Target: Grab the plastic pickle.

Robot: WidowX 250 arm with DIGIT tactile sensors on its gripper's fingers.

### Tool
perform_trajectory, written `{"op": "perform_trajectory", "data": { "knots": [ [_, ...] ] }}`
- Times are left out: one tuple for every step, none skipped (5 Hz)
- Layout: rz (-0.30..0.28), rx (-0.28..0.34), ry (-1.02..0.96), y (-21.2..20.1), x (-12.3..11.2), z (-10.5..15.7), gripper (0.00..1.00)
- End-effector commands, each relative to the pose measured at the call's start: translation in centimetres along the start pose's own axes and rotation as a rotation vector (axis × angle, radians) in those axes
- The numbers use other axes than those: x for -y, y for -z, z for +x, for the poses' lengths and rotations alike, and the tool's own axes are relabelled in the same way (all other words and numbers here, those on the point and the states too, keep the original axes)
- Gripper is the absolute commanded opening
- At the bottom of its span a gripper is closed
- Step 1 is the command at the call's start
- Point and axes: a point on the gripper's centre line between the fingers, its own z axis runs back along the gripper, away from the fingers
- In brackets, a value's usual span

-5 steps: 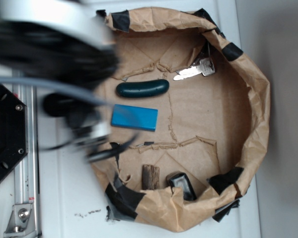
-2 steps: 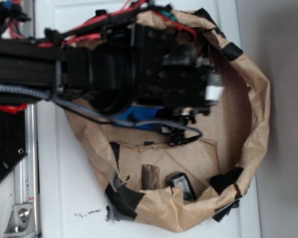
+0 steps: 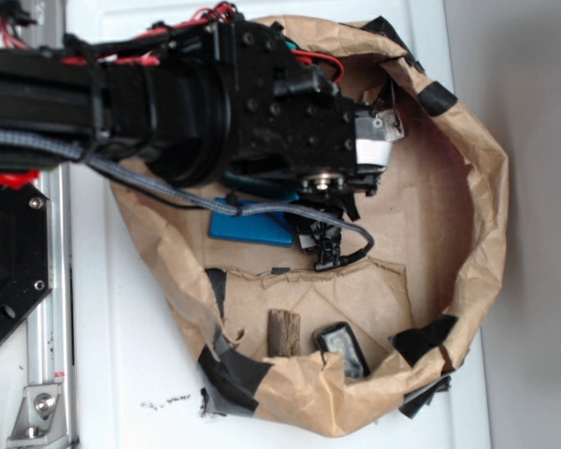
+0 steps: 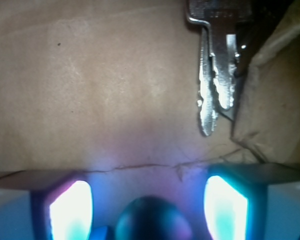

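Next, my gripper opens wide, moves back along the plastic pickle and closes around its thicker body (image 4: 154, 231), because its fingers straddle only the pickle's rounded end.
In the wrist view the dark green plastic pickle (image 4: 149, 220) shows only its rounded end at the bottom edge. It lies between the two glowing fingertips (image 4: 70, 210) of my gripper (image 4: 147, 212), which is open, with a gap on each side of the pickle. The fingers do not touch it. In the exterior view my black arm (image 3: 262, 103) reaches over the brown paper floor and hides the pickle beneath it.
A crumpled brown paper wall (image 3: 486, 187) rings the work area. The blue block (image 3: 248, 226) peeks out below the arm. A brown wooden piece (image 3: 282, 334) and a black object (image 3: 341, 348) lie near the front rim. Metal keys (image 4: 217, 65) lie ahead of the fingers.
The arm has swung in from the left over the paper floor, covering the pickle that lay in plain sight a second ago. Since 0.4 s ago it has shifted slightly back to the left.
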Motion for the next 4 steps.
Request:
{"op": "perform_trajectory", "data": {
  "knots": [
    [0.006, -0.025, 0.03, 0.6, -1.5, -1.1, 0.0],
    [-0.013, -0.01, 0.042, -0.3, -1.8, -1.4, 0.0],
    [-0.059, 0.036, 0.01, -2.5, -2.4, -1.2, 0.0],
    [-0.093, 0.148, -0.03, -6.3, -3.3, -1.1, 1.0]
  ]
}}
